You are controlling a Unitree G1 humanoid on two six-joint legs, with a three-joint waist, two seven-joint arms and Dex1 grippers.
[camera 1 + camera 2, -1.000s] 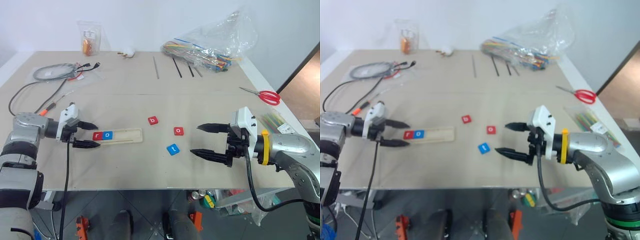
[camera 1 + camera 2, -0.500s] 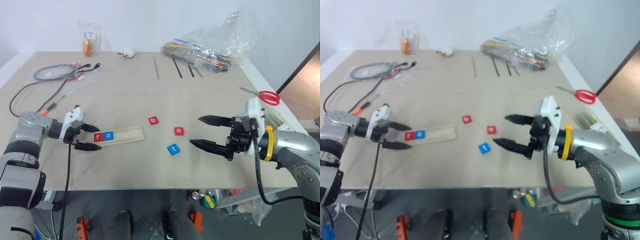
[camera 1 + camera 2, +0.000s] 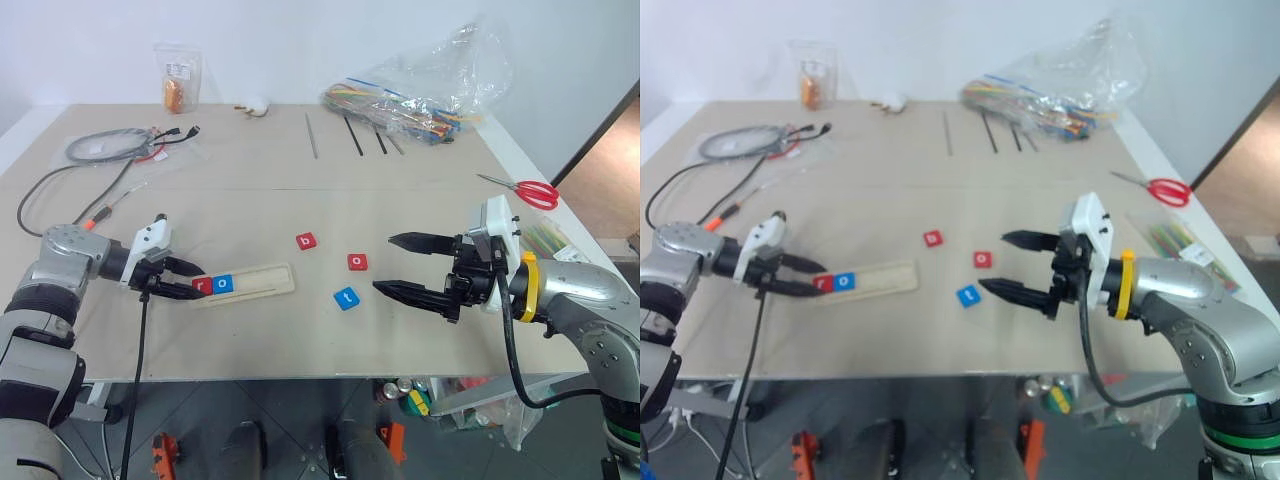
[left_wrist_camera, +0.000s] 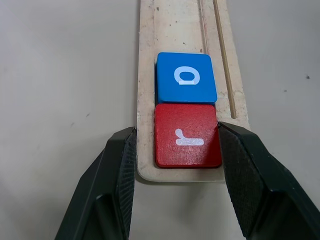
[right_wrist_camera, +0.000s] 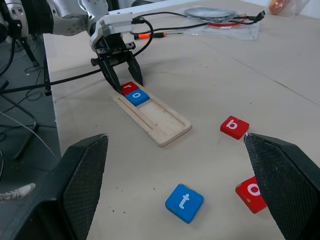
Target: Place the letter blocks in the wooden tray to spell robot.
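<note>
The red "b" block [image 3: 306, 241] [image 5: 234, 127] follows the blue "o" block in robot, so next my right gripper closes on its sides.
The wooden tray [image 3: 258, 280] lies at the left front of the table, holding a red "r" block [image 4: 186, 136] at its near end and a blue "o" block [image 4: 186, 77] beside it. My left gripper [image 3: 186, 279] is shut on that end of the tray, its fingers [image 4: 120, 165] pressing either side at the "r" block. Loose on the table right of the tray are a red "b" block [image 3: 306, 241], a red "o" block [image 3: 357, 262] and a blue "t" block [image 3: 346, 298]. My right gripper [image 3: 383, 264] hovers open just right of them, nothing between its fingers.
Red-handled scissors [image 3: 530, 192] lie at the right edge. A plastic bag of coloured sticks [image 3: 420, 100] and thin black rods [image 3: 355, 135] are at the back. Coiled cables [image 3: 110, 145] and a small bag [image 3: 178, 80] sit at the back left.
My left gripper has gone from open to shut on the tray's end, and the tray has shifted slightly right and tilted. The right gripper stays open, a little further left.
</note>
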